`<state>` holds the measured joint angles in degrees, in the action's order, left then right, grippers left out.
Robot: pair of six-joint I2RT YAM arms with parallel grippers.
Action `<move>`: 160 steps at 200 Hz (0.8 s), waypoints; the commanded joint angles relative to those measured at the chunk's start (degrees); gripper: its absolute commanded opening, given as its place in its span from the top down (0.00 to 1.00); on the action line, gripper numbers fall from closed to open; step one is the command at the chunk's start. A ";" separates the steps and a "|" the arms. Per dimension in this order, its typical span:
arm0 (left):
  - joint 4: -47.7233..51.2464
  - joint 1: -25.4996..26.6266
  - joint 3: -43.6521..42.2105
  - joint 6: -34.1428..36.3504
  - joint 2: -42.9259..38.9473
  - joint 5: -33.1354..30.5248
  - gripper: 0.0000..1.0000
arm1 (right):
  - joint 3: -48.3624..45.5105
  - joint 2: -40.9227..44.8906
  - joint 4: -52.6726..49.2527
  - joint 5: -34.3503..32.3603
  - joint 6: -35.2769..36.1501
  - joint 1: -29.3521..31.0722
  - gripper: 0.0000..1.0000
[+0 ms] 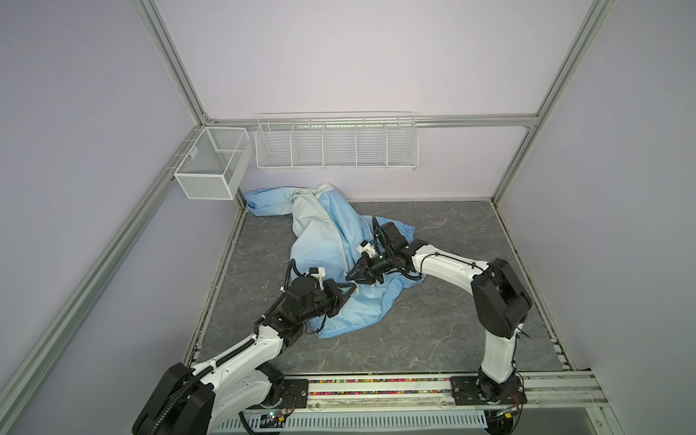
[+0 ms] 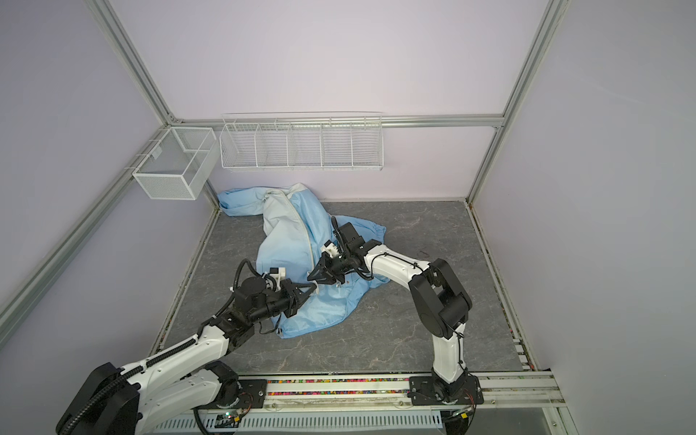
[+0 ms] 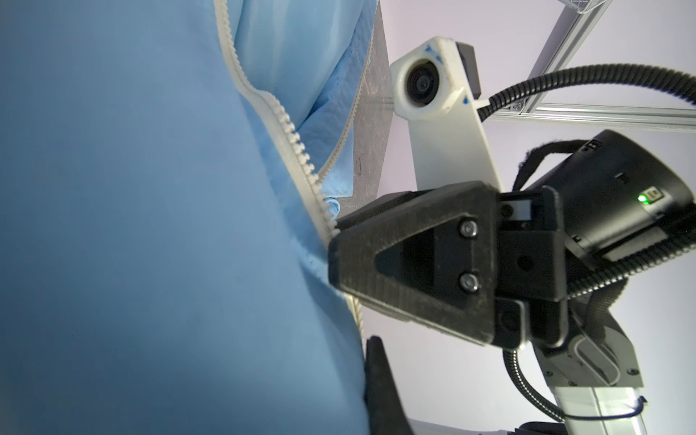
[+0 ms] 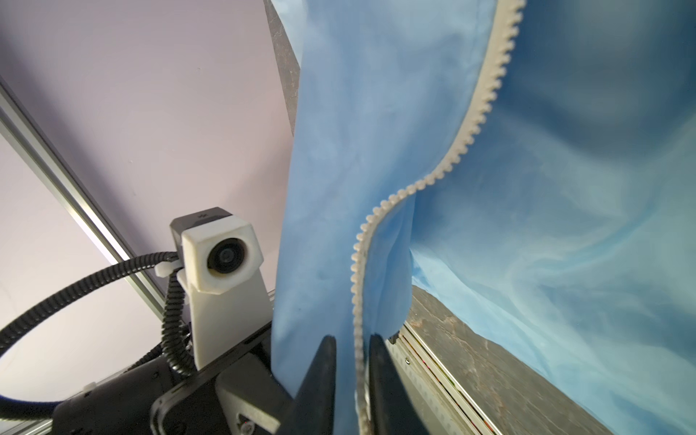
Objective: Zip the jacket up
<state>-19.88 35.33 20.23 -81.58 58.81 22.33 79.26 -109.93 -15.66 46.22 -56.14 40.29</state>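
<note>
The zipper edge is pinched by my right gripper above its lower end, so I will take that lower end (image 3: 356,312) with my left gripper, freeing my right gripper for the other zipper edge.
The light-blue jacket (image 1: 327,233) (image 2: 293,229) lies crumpled on the grey tabletop (image 1: 433,320), reaching to the back left corner. Its cream zipper (image 1: 340,241) (image 2: 308,235) runs down the middle. My left gripper (image 1: 350,292) (image 2: 310,290) is shut on the jacket's fabric near the zipper's lower end; in the left wrist view one finger (image 3: 380,384) shows, and fabric (image 3: 150,226) hides the other. Just behind it, my right gripper (image 1: 348,277) (image 2: 309,275) (image 3: 333,235) pinches the toothed zipper edge (image 4: 486,94). In the right wrist view, fabric and teeth pass between its narrow jaws (image 4: 350,342).
A white mesh basket (image 1: 211,162) hangs at the back left. A white wire rack (image 1: 335,145) with several compartments is mounted on the rear wall. Aluminium frame posts border the table. The front rail (image 1: 376,388) carries both arm bases.
</note>
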 commanded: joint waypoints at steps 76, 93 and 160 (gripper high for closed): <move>3.70 0.27 1.18 1.40 -0.74 0.61 0.57 | -0.09 3.05 -1.74 0.55 4.06 -0.83 0.92; 5.26 0.34 1.44 1.86 -1.07 0.77 0.51 | 0.59 2.98 -4.45 -0.04 7.31 -1.06 0.92; 5.61 0.32 2.95 1.85 0.49 2.59 0.61 | -0.42 2.37 -8.32 -2.77 13.96 -1.21 0.92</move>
<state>-14.35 35.42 20.45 -79.92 58.43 23.07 79.33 -109.16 -22.04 44.49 -45.71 39.24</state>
